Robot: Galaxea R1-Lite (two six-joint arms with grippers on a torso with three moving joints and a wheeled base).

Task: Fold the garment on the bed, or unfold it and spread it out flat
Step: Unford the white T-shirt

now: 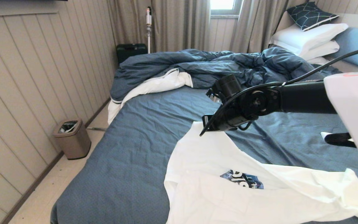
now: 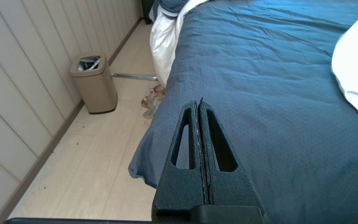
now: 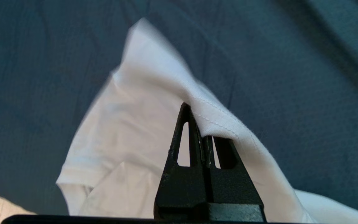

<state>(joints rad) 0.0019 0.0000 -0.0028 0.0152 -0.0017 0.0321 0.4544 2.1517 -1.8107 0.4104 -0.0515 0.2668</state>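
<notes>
The robot will lay the shirt's stitched hem down on the dark blue sheet (image 1: 207, 133) between the blue print and the duvet with its right gripper.
The garment (image 1: 213, 186), a white T-shirt with a blue print, lies crumpled on the near part of the bed (image 1: 141, 130). My right arm reaches across from the right. Its gripper (image 1: 207, 126) is shut on the shirt's stitched hem and holds that edge lifted above the dark blue sheet. In the right wrist view the hem (image 3: 222, 118) drapes over one finger of the gripper (image 3: 197, 124), with the rest of the shirt (image 3: 129, 130) hanging below. My left gripper (image 2: 197, 102) is shut and empty, over the sheet (image 2: 259, 77) near the bed's left edge. The shirt (image 2: 353, 62) lies apart from it.
A rumpled blue duvet (image 1: 204, 65) with a white underside lies across the far half, with pillows (image 1: 309, 37) at the back right. A tan bin (image 1: 72, 138) stands on the floor by the panelled left wall. A dark case (image 1: 131, 51) sits in the corner. Something crumpled (image 2: 152, 101) lies beside the bed.
</notes>
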